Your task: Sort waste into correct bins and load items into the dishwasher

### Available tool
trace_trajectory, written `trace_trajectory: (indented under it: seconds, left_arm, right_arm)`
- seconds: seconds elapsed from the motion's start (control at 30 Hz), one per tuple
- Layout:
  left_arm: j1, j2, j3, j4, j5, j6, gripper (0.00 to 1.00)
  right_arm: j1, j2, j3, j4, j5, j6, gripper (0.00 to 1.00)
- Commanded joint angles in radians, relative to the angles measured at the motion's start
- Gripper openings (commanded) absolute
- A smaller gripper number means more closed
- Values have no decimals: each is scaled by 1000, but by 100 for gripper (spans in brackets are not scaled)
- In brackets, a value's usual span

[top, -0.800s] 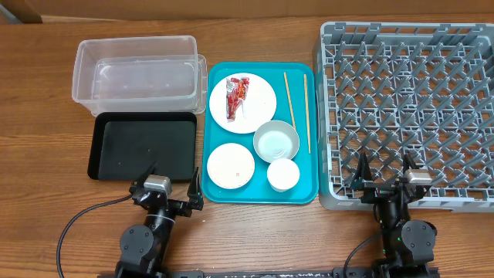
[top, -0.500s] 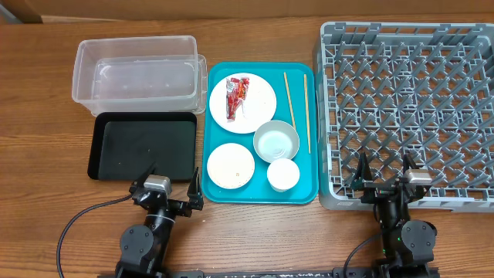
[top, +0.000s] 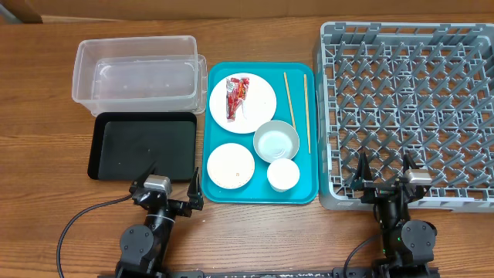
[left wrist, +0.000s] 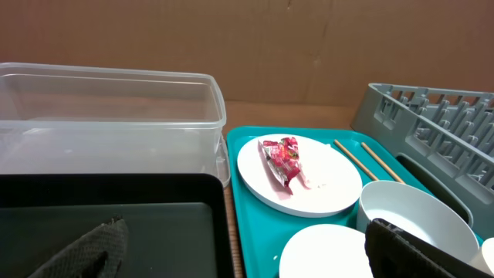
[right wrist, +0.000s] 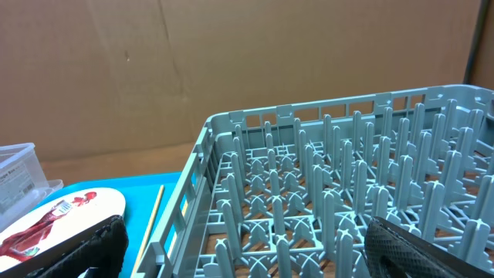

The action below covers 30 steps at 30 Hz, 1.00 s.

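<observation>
The small cup is beside the bowl. My left gripper goes to it next and closes on the left side of the cup's rim [top: 280, 189].
A crumpled red wrapper [top: 237, 94] lies on the large white plate [top: 260, 108] on the teal tray [top: 218, 73]; it also shows in the left wrist view [left wrist: 283, 157]. A smaller plate [top: 230, 165], a bowl [top: 276, 141] and a small cup [top: 283, 174] sit nearer. Two chopsticks [top: 289, 99] lie at the tray's right. The clear tub [top: 136, 71] and black tray [top: 142, 144] stand left. The grey dish rack [top: 409, 108] stands right. My left gripper [top: 168, 188] is open and empty at the black tray's near edge. My right gripper [top: 384, 176] is open and empty at the rack's near edge. No tissue shows.
The wooden table [top: 38, 139] runs bare to the left of the bins. A brown cardboard wall [left wrist: 255, 38] stands behind the table. Cables trail from both arm bases at the front edge.
</observation>
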Motion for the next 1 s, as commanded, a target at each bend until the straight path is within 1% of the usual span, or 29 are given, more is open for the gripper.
trace_trajectory:
  seconds: [0.0, 0.1, 0.17, 0.4, 0.57, 0.67, 0.7, 0.73, 0.8, 0.83, 0.9, 0.97]
  left_arm:
    - [3, -5, -3, 2, 6, 3, 100]
    - [5, -5, -3, 9, -66, 138, 100]
    - [5, -5, -3, 9, -66, 183, 100]
    - [5, -5, -3, 15, -66, 180, 100]
    - [2, -5, -3, 16, 41, 177, 100]
    - [2, -5, -3, 32, 190, 158, 100]
    - [2, -5, -3, 48, 251, 133, 100]
    - [2, -5, -3, 79, 315, 95, 100]
    - [2, -5, -3, 158, 394, 21, 100]
    - [2, -5, -2, 245, 439, -35, 100]
    - [2, -5, 16, 313, 461, -81, 100]
    - [2, -4, 67, 307, 461, -111, 100]
  right_arm:
    - [-4, -10, -10, 6, -1, 4, 100]
    - [-4, -10, -10, 5, -1, 4, 100]
    - [-4, -10, -10, 6, -1, 4, 100]
    - [-4, -10, -10, 6, -6, 8, 100]
    - [-4, -10, -10, -12, -156, 12, 100]
    - [-4, -10, -10, 4, -265, 11, 100]
    - [-4, -10, -9, 11, -293, 11, 100]
    - [-4, -10, -2, 11, -315, 11, 100]
    - [-4, -10, 26, 10, -356, 11, 100]
    - [-4, -10, 58, 8, -378, 11, 100]
    - [-4, -10, 120, -20, -395, 11, 100]
    - [-4, -5, 217, -103, -395, 11, 100]
